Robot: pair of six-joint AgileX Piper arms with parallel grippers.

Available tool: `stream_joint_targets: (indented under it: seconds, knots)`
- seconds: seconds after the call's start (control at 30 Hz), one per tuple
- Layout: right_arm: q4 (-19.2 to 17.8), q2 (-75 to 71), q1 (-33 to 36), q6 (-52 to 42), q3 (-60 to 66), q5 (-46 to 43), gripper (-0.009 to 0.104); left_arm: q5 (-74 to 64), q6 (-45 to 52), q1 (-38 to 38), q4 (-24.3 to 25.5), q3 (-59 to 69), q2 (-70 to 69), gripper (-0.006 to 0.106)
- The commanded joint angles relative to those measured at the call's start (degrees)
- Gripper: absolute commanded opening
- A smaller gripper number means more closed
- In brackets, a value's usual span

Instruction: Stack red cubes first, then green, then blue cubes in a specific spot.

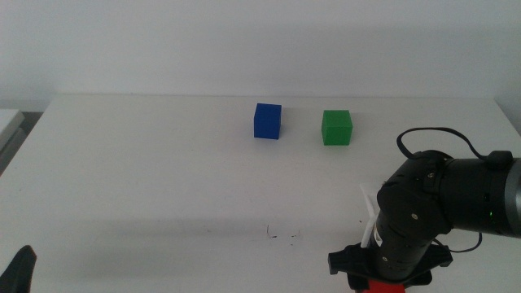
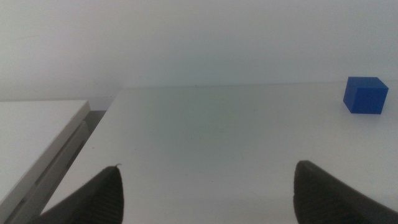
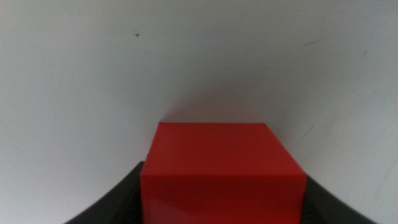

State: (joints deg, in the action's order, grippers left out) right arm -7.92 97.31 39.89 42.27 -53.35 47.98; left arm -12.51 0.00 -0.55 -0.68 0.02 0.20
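The red cube will go down on the tiny dark specks on the white table (image 1: 285,230) from my right gripper.
The red cube (image 3: 222,180) sits between my right gripper's (image 3: 222,186) two dark jaws, which press against its sides just above the white table. In the middle view this gripper (image 1: 379,282) is at the bottom edge, right of centre, with a strip of the red cube (image 1: 381,286) showing under it. The blue cube (image 1: 267,120) and the green cube (image 1: 336,127) stand side by side, apart, at the back of the table. The spot with tiny dark specks (image 1: 281,236) lies left of the right gripper. My left gripper (image 2: 208,193) is open and empty, waiting at the bottom left corner (image 1: 20,273). The blue cube also shows in the left wrist view (image 2: 365,95).
The white table's (image 1: 146,179) left edge borders a lower white surface (image 2: 31,134). A pale wall runs behind the table. The right arm's bulky dark body (image 1: 440,203) and its cable occupy the lower right of the table.
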Motion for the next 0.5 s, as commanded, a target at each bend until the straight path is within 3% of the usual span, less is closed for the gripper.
stream_joint_targets:
  seconds: [0.0,0.1,0.27,0.47]
  knots:
    - [-0.8,0.0,0.1,0.3,-0.4,0.2,0.016,0.8,0.0,0.0,-0.2,0.0,-0.2,0.094]
    - [-0.5,0.0,0.1,1.9,-0.4,1.2,-0.002,0.8,0.0,0.0,-0.2,0.0,-0.2,0.094]
    - [-1.0,-0.1,-0.3,1.8,-3.6,4.9,-0.002,0.8,0.0,0.0,-0.2,0.0,-0.2,0.094]
    - [-2.0,4.4,-0.3,1.9,-19.9,9.0,-0.002,0.8,0.0,0.0,-0.2,0.0,-0.2,0.094]
